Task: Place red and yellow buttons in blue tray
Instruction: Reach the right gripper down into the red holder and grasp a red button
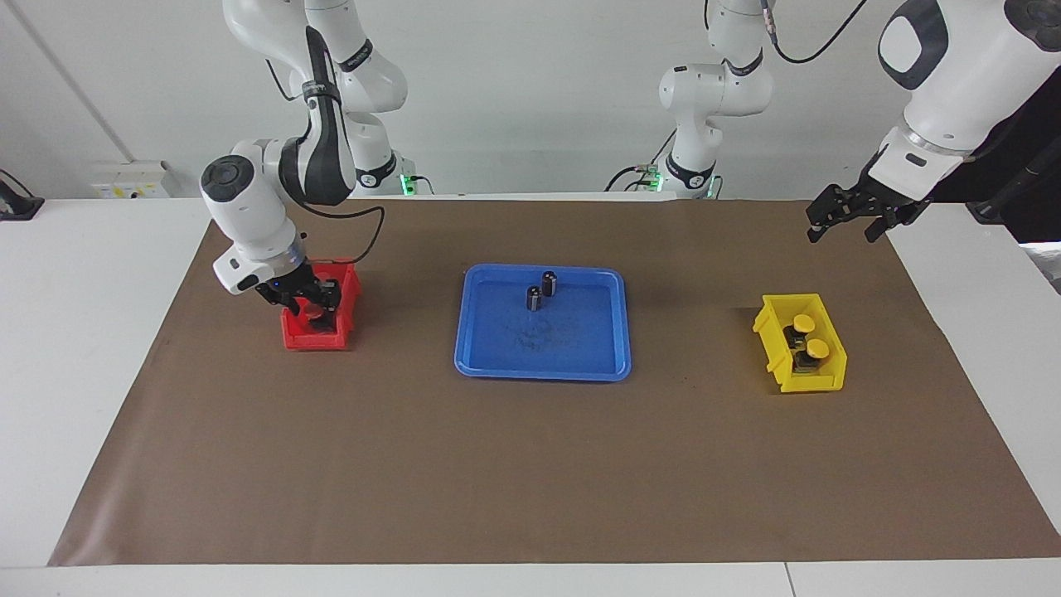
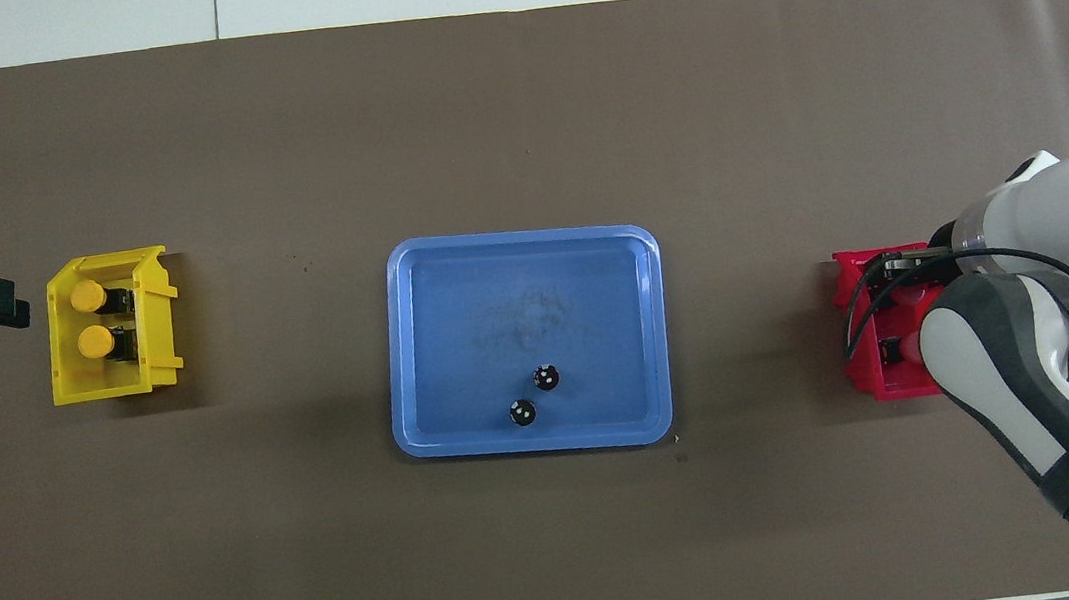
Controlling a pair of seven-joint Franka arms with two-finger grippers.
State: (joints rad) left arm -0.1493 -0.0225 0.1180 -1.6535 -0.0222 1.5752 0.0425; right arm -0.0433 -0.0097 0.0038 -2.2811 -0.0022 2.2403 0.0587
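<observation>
The black body [image 2: 116, 300] of the yellow button nearer to my left gripper is next, so next my left gripper goes to the yellow bin and closes on it there.
Two yellow buttons [image 1: 802, 323] [image 1: 818, 349] stand in the yellow bin [image 1: 779, 348] toward the left arm's end; they also show in the overhead view [image 2: 87, 296] [image 2: 96, 341]. The blue tray [image 1: 543, 371] lies mid-table and holds two dark cylinders [image 1: 549, 283] [image 1: 534, 298] without coloured caps. My right gripper [image 1: 315, 311] is open and reaches down into the red bin [image 1: 319, 340]. The red buttons are partly hidden by the gripper and arm. My left gripper [image 1: 845, 228] is open and empty, raised over the mat's edge beside the yellow bin.
A brown mat [image 1: 530, 464] covers the table. In the overhead view the right arm [image 2: 1032, 334] covers part of the red bin [image 2: 870, 372]. The blue tray [image 2: 513, 239] lies midway between the two bins.
</observation>
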